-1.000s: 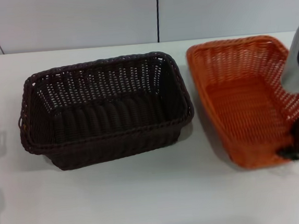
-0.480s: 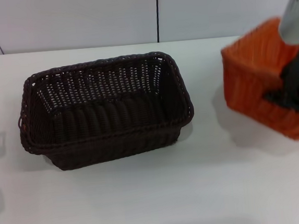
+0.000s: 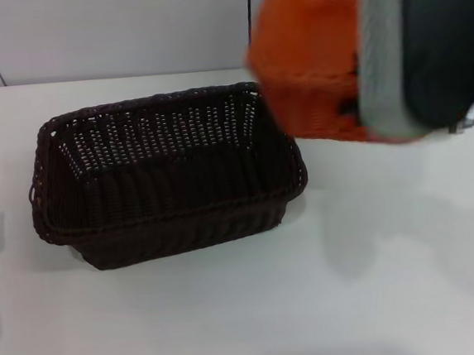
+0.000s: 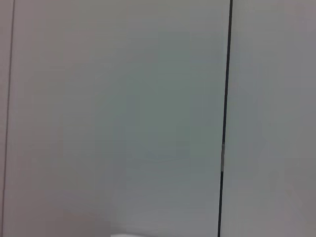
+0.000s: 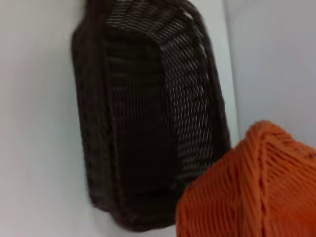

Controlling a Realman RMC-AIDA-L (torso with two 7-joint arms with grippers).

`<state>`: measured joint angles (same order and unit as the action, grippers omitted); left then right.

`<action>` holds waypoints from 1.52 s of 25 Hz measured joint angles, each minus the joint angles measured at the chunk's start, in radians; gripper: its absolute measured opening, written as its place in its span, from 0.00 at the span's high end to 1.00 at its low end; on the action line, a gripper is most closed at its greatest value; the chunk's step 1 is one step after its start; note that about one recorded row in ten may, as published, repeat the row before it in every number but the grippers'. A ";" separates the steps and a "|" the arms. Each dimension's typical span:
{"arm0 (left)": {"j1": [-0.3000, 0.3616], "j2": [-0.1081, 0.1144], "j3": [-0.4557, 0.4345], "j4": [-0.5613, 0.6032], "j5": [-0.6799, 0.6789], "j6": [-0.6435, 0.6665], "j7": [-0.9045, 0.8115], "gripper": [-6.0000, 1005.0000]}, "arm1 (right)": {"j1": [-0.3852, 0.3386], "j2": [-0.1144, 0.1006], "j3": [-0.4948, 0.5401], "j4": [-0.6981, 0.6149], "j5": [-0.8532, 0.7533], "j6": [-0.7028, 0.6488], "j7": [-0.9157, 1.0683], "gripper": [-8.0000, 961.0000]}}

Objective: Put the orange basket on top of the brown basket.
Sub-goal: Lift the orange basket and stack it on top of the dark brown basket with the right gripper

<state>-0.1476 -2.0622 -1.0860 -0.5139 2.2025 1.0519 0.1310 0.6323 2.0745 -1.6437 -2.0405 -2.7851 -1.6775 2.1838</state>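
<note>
Next, my right gripper releases the orange basket over the opening of the brown basket (image 3: 179,141) (image 5: 150,108), tilted against the brown basket's rim.
The orange basket (image 3: 303,64) hangs in the air at the upper right of the head view, tilted, just above and beside the right end of the brown basket (image 3: 166,175). My right gripper (image 3: 352,111) is shut on the orange basket's rim, and my grey and black right arm (image 3: 425,45) hides most of the grip. The brown basket stands upright and empty on the white table (image 3: 232,311). In the right wrist view, a corner of the orange basket (image 5: 247,192) shows close up with the brown basket (image 5: 148,113) below it. My left gripper is out of view.
A pale wall (image 3: 108,31) with a dark vertical seam rises behind the table. The left wrist view shows only that wall (image 4: 123,118). Bare white tabletop lies in front of and to the right of the brown basket.
The orange basket has been lifted off the table at the right and carried up and to the left, toward the brown basket. The brown basket has not moved.
</note>
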 joint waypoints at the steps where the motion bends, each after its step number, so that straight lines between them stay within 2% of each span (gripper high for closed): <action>1: 0.000 0.000 0.000 0.000 0.000 0.000 0.000 0.29 | -0.006 0.001 -0.041 -0.007 -0.026 0.034 -0.048 0.77; 2: -0.001 -0.002 0.002 0.013 -0.001 0.000 -0.018 0.29 | -0.012 0.002 -0.102 -0.012 -0.072 0.088 -0.118 0.77; 6: -0.001 -0.003 0.007 0.021 0.000 0.000 -0.055 0.29 | -0.012 -0.001 -0.172 -0.008 -0.114 0.134 -0.215 0.77; 10: 0.002 -0.002 0.007 0.023 0.003 0.000 -0.078 0.29 | -0.026 -0.019 -0.234 -0.001 -0.115 0.182 -0.346 0.77; 12: 0.003 -0.002 0.008 0.025 0.003 -0.002 -0.087 0.29 | -0.075 -0.024 -0.278 0.001 -0.118 0.234 -0.456 0.77; 13: 0.003 -0.004 0.009 0.025 0.003 -0.002 -0.089 0.29 | -0.075 -0.024 -0.278 0.001 -0.118 0.234 -0.456 0.77; 16: 0.001 -0.005 0.010 0.024 0.002 -0.004 -0.090 0.29 | -0.142 -0.013 -0.304 0.005 -0.126 0.303 -0.594 0.77; 17: 0.000 -0.005 0.012 0.024 0.002 -0.005 -0.090 0.29 | -0.188 -0.006 -0.311 0.007 -0.131 0.364 -0.686 0.77; 18: 0.000 -0.005 0.016 0.022 0.002 -0.006 -0.090 0.29 | -0.188 -0.006 -0.311 0.007 -0.131 0.364 -0.686 0.77; 22: -0.001 -0.006 0.028 0.016 -0.001 -0.008 -0.091 0.29 | -0.270 -0.004 -0.329 0.046 -0.132 0.521 -0.857 0.77; 26: -0.004 -0.006 0.034 0.016 -0.001 -0.011 -0.099 0.29 | -0.257 -0.012 -0.324 0.073 -0.129 0.549 -0.868 0.77; 27: -0.008 -0.006 0.035 0.018 -0.002 -0.015 -0.107 0.29 | -0.244 -0.022 -0.326 0.097 -0.130 0.555 -0.876 0.77; 29: -0.010 -0.006 0.035 0.020 -0.003 -0.017 -0.113 0.29 | -0.241 -0.026 -0.328 0.104 -0.131 0.556 -0.880 0.76; 32: -0.012 -0.007 0.036 0.021 -0.004 -0.022 -0.128 0.29 | -0.229 -0.043 -0.327 0.123 -0.132 0.565 -0.887 0.76; 38: -0.006 -0.007 0.036 0.016 -0.004 -0.022 -0.129 0.29 | -0.223 -0.060 -0.300 0.155 -0.131 0.628 -0.886 0.75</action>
<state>-0.1536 -2.0693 -1.0505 -0.4982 2.1988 1.0296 0.0022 0.4092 2.0149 -1.9435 -1.8855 -2.9159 -1.0496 1.2976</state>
